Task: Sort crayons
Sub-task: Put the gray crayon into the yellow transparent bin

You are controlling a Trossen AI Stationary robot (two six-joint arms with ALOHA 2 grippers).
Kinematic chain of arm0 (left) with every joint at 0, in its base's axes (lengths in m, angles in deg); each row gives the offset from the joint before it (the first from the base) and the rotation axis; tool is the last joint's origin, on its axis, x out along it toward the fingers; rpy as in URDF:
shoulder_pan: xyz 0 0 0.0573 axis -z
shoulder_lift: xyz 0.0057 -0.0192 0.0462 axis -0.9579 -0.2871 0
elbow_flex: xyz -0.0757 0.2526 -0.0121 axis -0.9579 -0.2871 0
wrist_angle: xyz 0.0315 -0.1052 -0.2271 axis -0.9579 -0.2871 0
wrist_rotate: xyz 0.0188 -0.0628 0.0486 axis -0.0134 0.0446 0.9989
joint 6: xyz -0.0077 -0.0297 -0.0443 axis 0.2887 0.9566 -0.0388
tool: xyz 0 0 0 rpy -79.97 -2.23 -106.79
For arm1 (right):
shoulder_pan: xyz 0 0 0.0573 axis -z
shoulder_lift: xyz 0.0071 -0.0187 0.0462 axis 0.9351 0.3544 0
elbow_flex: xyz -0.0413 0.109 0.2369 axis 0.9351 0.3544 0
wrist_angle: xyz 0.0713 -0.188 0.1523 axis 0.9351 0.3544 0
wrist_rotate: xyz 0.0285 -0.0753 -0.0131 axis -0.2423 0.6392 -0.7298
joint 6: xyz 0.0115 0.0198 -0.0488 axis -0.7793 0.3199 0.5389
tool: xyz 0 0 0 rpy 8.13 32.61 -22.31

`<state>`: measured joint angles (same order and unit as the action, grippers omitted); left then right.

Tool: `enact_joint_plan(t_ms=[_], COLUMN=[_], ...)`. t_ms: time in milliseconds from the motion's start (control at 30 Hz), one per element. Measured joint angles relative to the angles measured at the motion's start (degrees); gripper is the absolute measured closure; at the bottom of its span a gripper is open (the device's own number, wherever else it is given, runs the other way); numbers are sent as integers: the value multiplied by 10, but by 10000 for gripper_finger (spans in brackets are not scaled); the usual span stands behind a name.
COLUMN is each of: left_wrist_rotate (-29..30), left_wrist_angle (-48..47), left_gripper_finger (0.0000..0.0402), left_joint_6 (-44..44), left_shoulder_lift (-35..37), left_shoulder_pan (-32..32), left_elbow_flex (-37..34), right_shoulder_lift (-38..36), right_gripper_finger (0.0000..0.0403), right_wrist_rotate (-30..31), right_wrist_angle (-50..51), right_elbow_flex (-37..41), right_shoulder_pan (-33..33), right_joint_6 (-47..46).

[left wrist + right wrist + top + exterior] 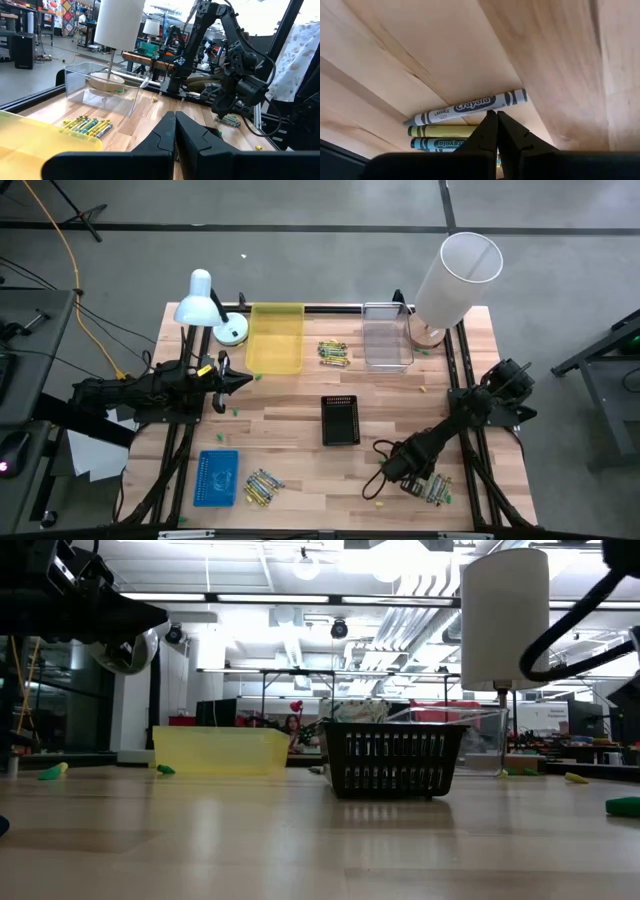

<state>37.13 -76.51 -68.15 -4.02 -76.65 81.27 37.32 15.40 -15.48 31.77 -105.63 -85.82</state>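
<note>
Next, my right gripper opens its shut fingers, as the grey crayon lies across them, then turns along the crayon's length and grips near its flat end (519,96).
Crayons lie on the wooden table in three small heaps: one (333,352) between the yellow and the clear tray, one (262,485) beside the blue tray, and one (437,492) near the front right. My right gripper (412,478) is shut and slants down over that last heap. In the right wrist view its tips (496,114) stand at a grey crayon (470,107), with a yellow crayon (445,131) and a green one (437,144) lying flat beside it. My left gripper (243,380) is shut and held level above the table's left side, away from the crayons. My right gripper comes slanting down from above with its shut fingertips (490,122) at the grey crayon's long side (487,106), toward its flat end. Nothing shows between the fingers. I cannot tell whether they touch the crayon, which lies flat on the table.
A black basket (340,420) stands mid-table, a yellow tray (275,338) and a clear tray (386,348) at the back, and a blue tray (217,477) at the front left. A white desk lamp (205,305) and a tall white cylinder (455,275) stand at the back corners.
</note>
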Motion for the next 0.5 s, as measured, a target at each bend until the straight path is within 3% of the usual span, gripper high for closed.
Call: enact_joint_plan(t_ms=[167,333,500], left_wrist_rotate=[0,0,0], left_wrist_angle=[0,0,0], left_gripper_finger=[398,398,398], left_joint_6=[-1,-20,-17], left_shoulder_lift=[0,0,0], left_shoulder_pan=[0,0,0], left_elbow_flex=[0,0,0], right_shoulder_lift=[-31,-61,-59], right_gripper_finger=[403,403,402], right_wrist_rotate=[0,36,39], right_wrist_angle=[20,1,-37], right_elbow_flex=[0,0,0], right_shoulder_pan=[1,-14,-19], right_joint_6=[-24,-163,-236])
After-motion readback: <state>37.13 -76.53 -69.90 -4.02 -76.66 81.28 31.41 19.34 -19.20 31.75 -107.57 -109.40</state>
